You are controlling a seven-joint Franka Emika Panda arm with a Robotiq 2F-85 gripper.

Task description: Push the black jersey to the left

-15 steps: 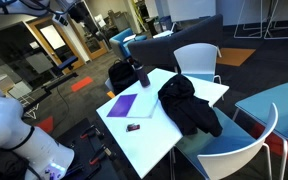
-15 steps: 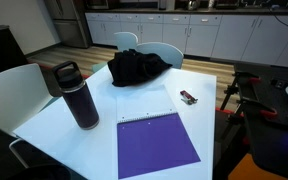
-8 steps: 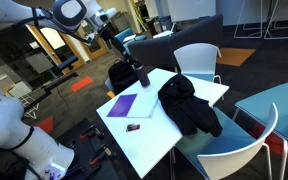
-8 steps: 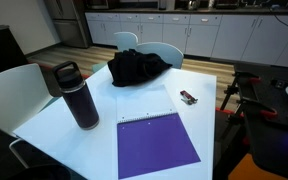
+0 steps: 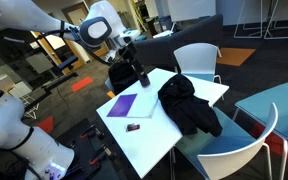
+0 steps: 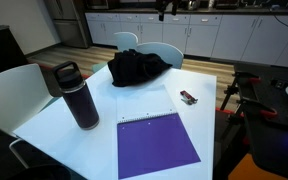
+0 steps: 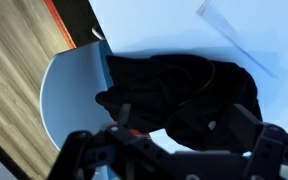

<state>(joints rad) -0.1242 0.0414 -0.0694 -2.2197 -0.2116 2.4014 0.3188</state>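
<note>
The black jersey has a crumpled middle (image 5: 181, 100) (image 7: 192, 97). My gripper should go down there next and close on its folds.
The black jersey (image 5: 189, 105) lies crumpled on the white table (image 5: 149, 140), at its far end in an exterior view (image 6: 136, 67). My gripper (image 5: 136, 45) hangs in the air above the table, well clear of the jersey, and shows only at the top edge in an exterior view (image 6: 169, 8). In the wrist view the jersey (image 7: 184, 80) fills the middle, below my gripper (image 7: 184, 135). The two fingers (image 7: 249, 125) stand wide apart with nothing between them.
A dark bottle (image 6: 76, 95), a purple notebook (image 6: 156, 142) and a small dark object (image 6: 187, 97) are on the table. White chairs (image 7: 69, 100) stand close around it (image 5: 199, 60). A black bag (image 5: 119, 75) sits beyond the bottle.
The arm has swung in from the upper left towards the table and lowered. The gripper now shows at the top of the other exterior view. The jersey has not moved.
</note>
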